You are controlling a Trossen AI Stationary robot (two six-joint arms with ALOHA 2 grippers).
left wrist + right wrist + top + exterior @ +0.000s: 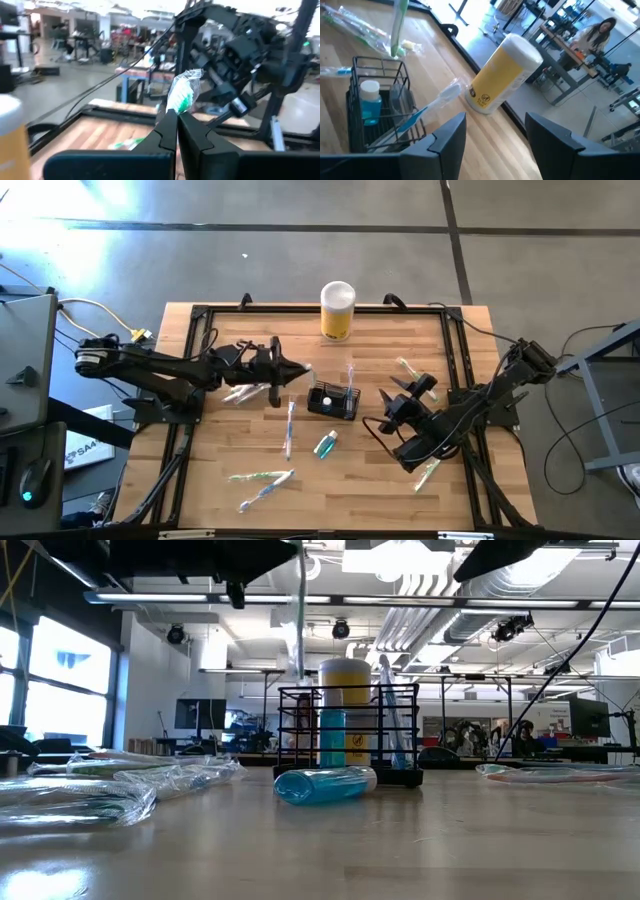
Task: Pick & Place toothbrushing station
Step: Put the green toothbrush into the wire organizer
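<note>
My left gripper is to let go of the wrapped green toothbrush, now held above the caddy, inside the black wire caddy's end [316,393] opposite the wrapped blue toothbrush.
The toothbrushing station, a black wire caddy [333,400], stands mid-table on its base with a blue bottle [370,102] and a wrapped blue toothbrush [427,107] in it. My left gripper [300,370] reaches in from the table's left, above the caddy's left end, shut on a wrapped green toothbrush [300,630]. This toothbrush's lower end [395,50] is level with the caddy's top rim; whether it touches the rim, I cannot tell. My right gripper [380,408] stands open to the right of the caddy, holding nothing. My left gripper pinches the wrapped green toothbrush just below its bristle head [176,107] between its two shut fingers. The fingers come about level from the table's left and lie across the toothbrush. It stands upright, head [182,92] above the fingers, handle hanging toward the caddy.
A yellow cylinder with a white lid [338,310] stands at the far edge behind the caddy. A blue-green bottle [326,444] lies in front of the caddy. Wrapped toothbrushes lie about: [290,428], [262,476], [243,392], [408,368], [428,470].
</note>
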